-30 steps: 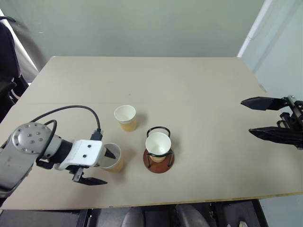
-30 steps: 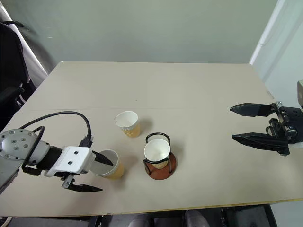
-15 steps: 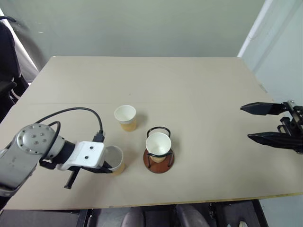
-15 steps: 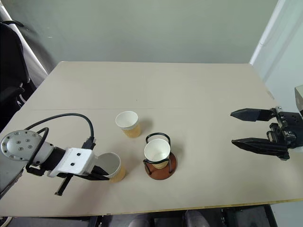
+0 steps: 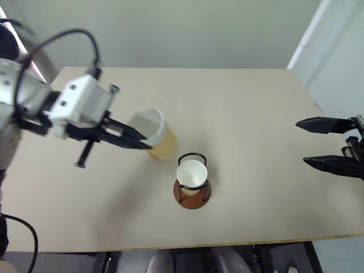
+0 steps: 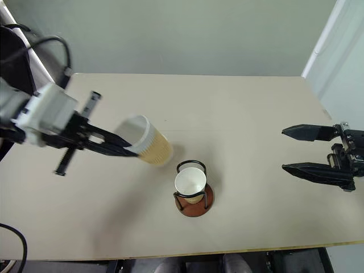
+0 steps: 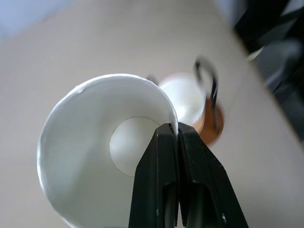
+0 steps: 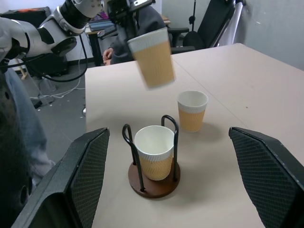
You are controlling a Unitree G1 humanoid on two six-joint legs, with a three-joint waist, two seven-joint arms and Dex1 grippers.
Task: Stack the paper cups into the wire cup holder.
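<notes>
Next, the left gripper releases its paper cup inside the paper cup in the wire cup holder (image 5: 199, 173) (image 7: 183, 98).
My left gripper (image 5: 143, 143) is shut on the rim of one paper cup (image 5: 154, 133), one finger inside and one outside. It holds the cup tilted in the air, to the left of and behind the wire cup holder (image 5: 192, 197). In the left wrist view the fingers (image 7: 167, 156) pinch the white rim, with the holder (image 7: 212, 124) beyond. A second paper cup (image 5: 191, 173) sits upright inside the holder's black loops. A third cup (image 8: 192, 110) stands on the table behind the holder. My right gripper (image 6: 282, 149) hovers open at the table's right edge, holding nothing.
The tan table (image 5: 250, 102) has bare surface to the right of and behind the holder. Its front edge (image 5: 227, 245) runs close below the holder. A seated person (image 8: 135, 21) and office chairs (image 8: 213, 21) are beyond the table's left side.
My left gripper shut on the rim of the near-left cup, then lifted it off the table and carried it up and toward the holder. The right gripper stayed in place and open.
</notes>
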